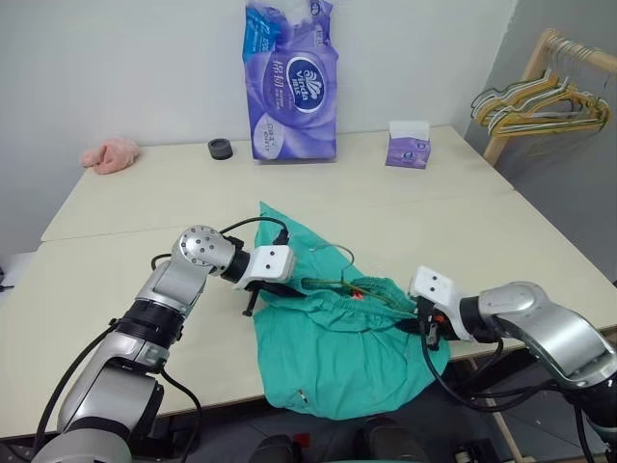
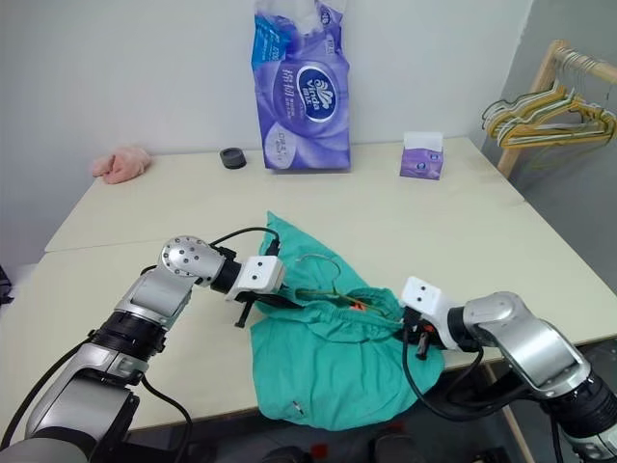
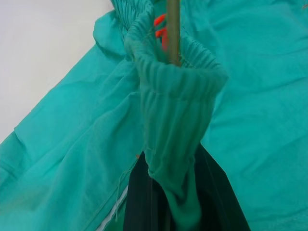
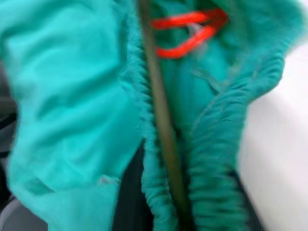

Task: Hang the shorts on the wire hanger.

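The wire hanger runs into the right gripper's fingers along with the waistband, so the robot should open that gripper, back off and pinch the waistband point(image 4: 162, 214) just past the hanger's end.
The teal-green shorts point(image 1: 333, 352) lie bunched at the table's front edge, and their lower part hangs over it. The wire hanger point(image 3: 172, 29) runs inside the gathered waistband, and its hook point(image 1: 339, 249) lies on the fabric behind. A small red loop point(image 4: 187, 31) shows inside the waist opening. My left gripper point(image 1: 278, 291) is shut on the left end of the waistband, which drapes over its black fingers point(image 3: 139, 204). My right gripper point(image 1: 427, 330) is at the right end of the waistband, where fabric and wire point(image 4: 161, 120) run into it.
At the back of the cream table point(image 1: 145, 203) stand a purple tissue-roll pack point(image 1: 292, 82), a small purple tissue box point(image 1: 409, 146), a black ring point(image 1: 221, 149) and a pink cloth point(image 1: 111, 154). A wooden rack with several hangers point(image 1: 540, 101) stands off the table at the right.
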